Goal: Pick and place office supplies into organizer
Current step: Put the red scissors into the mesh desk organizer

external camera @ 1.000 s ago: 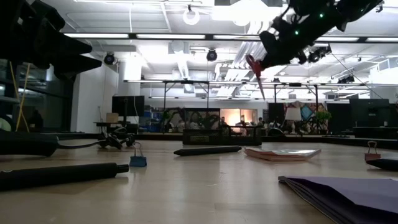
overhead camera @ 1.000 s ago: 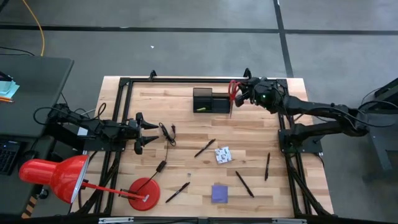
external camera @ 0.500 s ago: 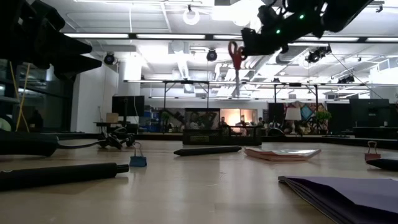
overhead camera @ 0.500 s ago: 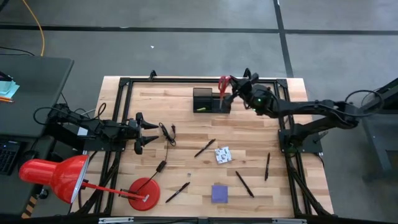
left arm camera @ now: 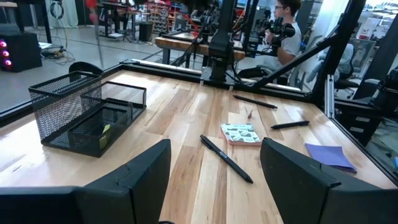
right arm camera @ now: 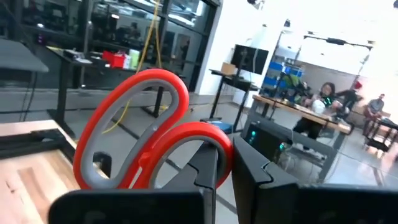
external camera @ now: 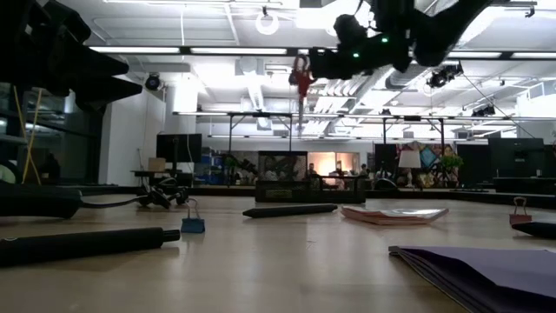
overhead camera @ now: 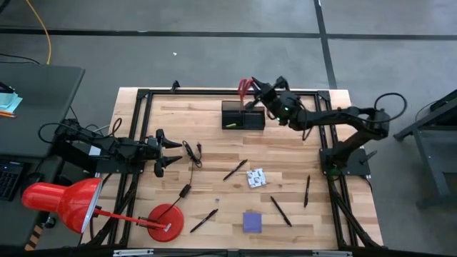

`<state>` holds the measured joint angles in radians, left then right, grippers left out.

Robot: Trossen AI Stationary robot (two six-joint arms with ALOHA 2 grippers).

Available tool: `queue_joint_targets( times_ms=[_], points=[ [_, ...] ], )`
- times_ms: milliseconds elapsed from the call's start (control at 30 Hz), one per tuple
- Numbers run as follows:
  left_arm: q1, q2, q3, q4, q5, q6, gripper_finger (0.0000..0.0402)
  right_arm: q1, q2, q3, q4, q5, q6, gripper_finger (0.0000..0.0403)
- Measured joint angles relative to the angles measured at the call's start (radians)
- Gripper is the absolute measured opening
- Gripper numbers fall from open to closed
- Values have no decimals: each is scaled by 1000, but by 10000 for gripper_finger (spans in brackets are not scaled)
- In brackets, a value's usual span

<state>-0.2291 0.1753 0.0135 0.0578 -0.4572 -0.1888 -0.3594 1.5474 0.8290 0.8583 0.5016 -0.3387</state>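
My right gripper should drop the red-handled scissors in the black mesh organizer's far corner (overhead camera: 226, 104), on my left gripper's side.
The red-handled scissors (overhead camera: 245, 86) hang in the air over the far side of the black mesh organizer (overhead camera: 243, 115), with my right gripper (overhead camera: 255, 93) shut on them. In the low view their blades (external camera: 301, 103) point straight down. A tiny yellow piece (left arm camera: 106, 130) lies in the organizer's lower part. Several black pens (overhead camera: 235, 170), a white patterned packet (overhead camera: 255, 177) and a purple sticky-note pad (overhead camera: 251, 221) lie flat on the table. My left gripper (overhead camera: 177, 148) waits open at the table's left, level, touching nothing. My right gripper pinches the scissors by the smaller handle loop (right arm camera: 208, 142) between its two fingers (right arm camera: 252, 171). The fingers reach in roughly level from the table's right. The larger loop (right arm camera: 134, 109) sticks out past the fingertips. The scissors are lifted clear, blades hanging below the handles.
A red desk lamp (overhead camera: 68, 203) with its round base (overhead camera: 166, 222) stands at the near left. A thin black cable (overhead camera: 191, 153) lies in front of my left gripper. The black frame rail (overhead camera: 214, 93) runs along the far edge. People sit in the room beyond.
My right gripper has carried the scissors along the far edge toward the table's left, from the organizer's right end to above its far side, and has rolled and tipped up. The scissors' blades, slanted before, now hang straight down.
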Motion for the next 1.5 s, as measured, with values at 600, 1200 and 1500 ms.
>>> queue_joint_targets(
  times_ms=[600,1200,1500],
  points=[
    [0,0,0,-2,46,-4,232,-68,311,330,-161,-25,-37,7],
    [0,0,0,-2,47,-3,232,-79,313,162,-51,-143,-45,5],
    [0,0,0,-2,46,-3,232,-102,373,123,25,-176,-64,5]
  ],
)
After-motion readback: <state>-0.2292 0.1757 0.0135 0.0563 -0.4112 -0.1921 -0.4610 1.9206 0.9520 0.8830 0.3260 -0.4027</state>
